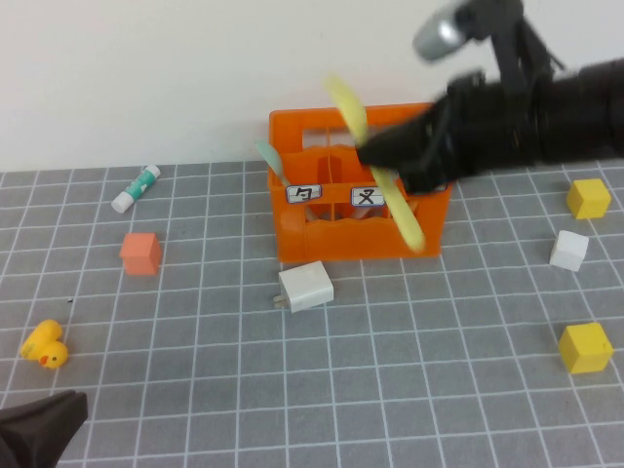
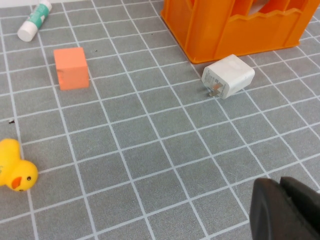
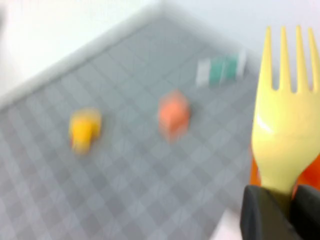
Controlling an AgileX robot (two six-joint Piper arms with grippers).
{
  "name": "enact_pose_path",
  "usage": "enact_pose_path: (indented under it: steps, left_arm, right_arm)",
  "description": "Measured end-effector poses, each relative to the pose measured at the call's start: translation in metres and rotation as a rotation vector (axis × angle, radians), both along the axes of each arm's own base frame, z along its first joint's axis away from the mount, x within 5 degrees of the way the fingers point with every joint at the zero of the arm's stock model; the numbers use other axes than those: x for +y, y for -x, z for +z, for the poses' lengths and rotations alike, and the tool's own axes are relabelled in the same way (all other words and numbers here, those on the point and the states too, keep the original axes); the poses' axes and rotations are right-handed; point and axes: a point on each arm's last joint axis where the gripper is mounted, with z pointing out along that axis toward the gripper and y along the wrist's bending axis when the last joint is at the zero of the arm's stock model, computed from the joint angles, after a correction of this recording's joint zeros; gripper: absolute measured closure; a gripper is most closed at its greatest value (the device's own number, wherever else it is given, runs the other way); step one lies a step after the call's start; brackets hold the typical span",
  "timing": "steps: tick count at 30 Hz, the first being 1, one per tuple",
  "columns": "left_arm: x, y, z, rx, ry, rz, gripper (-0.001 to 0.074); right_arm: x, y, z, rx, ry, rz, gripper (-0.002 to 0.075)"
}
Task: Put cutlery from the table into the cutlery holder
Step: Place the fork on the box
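Observation:
Next, my right gripper releases the yellow fork in the middle compartment of the orange cutlery holder (image 1: 371, 174).
My right gripper (image 1: 378, 154) is shut on the yellow fork (image 1: 349, 109) and holds it tilted in front of the top of the orange cutlery holder (image 1: 336, 234). The fork's handle (image 1: 405, 219) hangs across the crate's front face. In the right wrist view the fork's tines (image 3: 287, 110) stick up from between the fingers (image 3: 260, 212). A pale green spoon (image 1: 268, 158) stands in the crate's left compartment. My left gripper (image 2: 282, 210) is shut and empty, raised above the near left of the table (image 1: 292, 390). The grey fork and yellow knife are out of view.
A white charger (image 1: 305, 287) lies just before the crate. An orange-pink cube (image 1: 140, 253), a white-and-green tube (image 1: 135, 188) and a yellow duck (image 1: 45, 346) are on the left. Two yellow cubes (image 1: 588, 198) (image 1: 585, 348) and a white cube (image 1: 568, 250) are on the right.

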Motion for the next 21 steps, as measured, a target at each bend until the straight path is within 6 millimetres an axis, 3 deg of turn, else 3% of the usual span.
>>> enact_pose_path:
  steps: [7, 17, 21]
  left_arm:
    - [0.0, 0.0, 0.0, 0.0, 0.0, 0.0, 0.0736]
    - [0.0, 0.0, 0.0, 0.001, 0.001, 0.0, 0.0736]
    - [0.0, 0.0, 0.0, 0.001, 0.001, 0.0, 0.0736]
  right_arm:
    - [0.001, -0.023, 0.019, -0.266, -0.178, -0.144, 0.0622]
    - [0.014, -0.069, -0.029, -0.261, -0.096, -0.212, 0.0622]
    - [0.021, -0.084, -0.037, -0.284, -0.074, -0.191, 0.0622]
